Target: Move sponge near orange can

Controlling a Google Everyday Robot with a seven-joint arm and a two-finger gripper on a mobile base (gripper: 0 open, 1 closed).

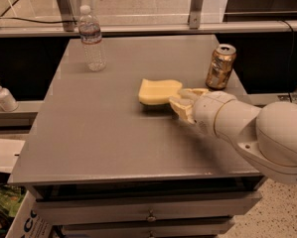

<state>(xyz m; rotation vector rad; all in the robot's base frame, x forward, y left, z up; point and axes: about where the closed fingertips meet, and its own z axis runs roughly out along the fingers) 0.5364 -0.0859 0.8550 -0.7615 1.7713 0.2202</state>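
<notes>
Next, my gripper lets go of the pale yellow sponge on the grey table, right up against the orange can's near bottom edge (207,86). The sponge is now near the table's middle.
The pale yellow sponge (157,91) is near the middle of the grey table (98,133), with a dark shadow under its front edge. My gripper (184,98) comes in from the right and is shut on the sponge's right edge, its pale padded fingers (180,104) on either side of it. The orange can (221,66) stands upright near the table's right edge, a short way right of and beyond the sponge. The big white arm (257,133) covers the table's front right part.
A clear water bottle (92,44) stands at the table's far left. A white pump dispenser (3,95) sits on a ledge left of the table. Drawers (148,214) run under the front edge. A metal rail (138,29) runs behind the table.
</notes>
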